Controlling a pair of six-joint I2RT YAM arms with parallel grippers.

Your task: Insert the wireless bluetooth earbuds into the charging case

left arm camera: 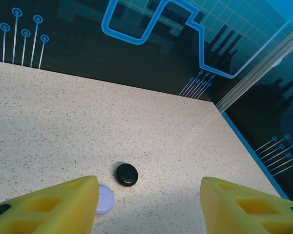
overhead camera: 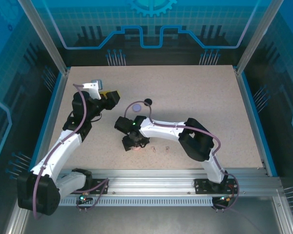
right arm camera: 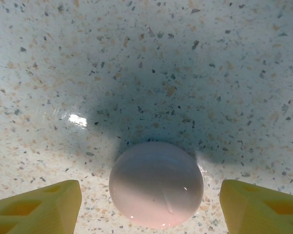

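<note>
The pale pink charging case has my right gripper crooked over it, so next I lift clear, turn the gripper square and close on the case's sides (right arm camera: 115, 187).
A closed, round, pale pink charging case (right arm camera: 156, 184) lies on the speckled table between the fingers of my right gripper (right arm camera: 150, 191). The gripper is open, with a gap of table on each side of the case. From above, my right gripper (overhead camera: 133, 145) points down over that case (overhead camera: 137, 148). Two tiny pale earbuds (overhead camera: 155, 147) (overhead camera: 166, 147) lie just to its right. My left gripper (left arm camera: 149, 195) is open and holds nothing, hovering at the left (overhead camera: 108, 97). Ahead of it lie a black case (left arm camera: 127, 174) and a lavender case (left arm camera: 104, 199), the latter partly behind the left finger.
The black case (overhead camera: 148, 102) and lavender case (overhead camera: 136, 108) sit mid-table, beyond the right arm's wrist. Blue rails (overhead camera: 249, 112) edge the table, and a metal rail (overhead camera: 161, 178) runs along the near side.
</note>
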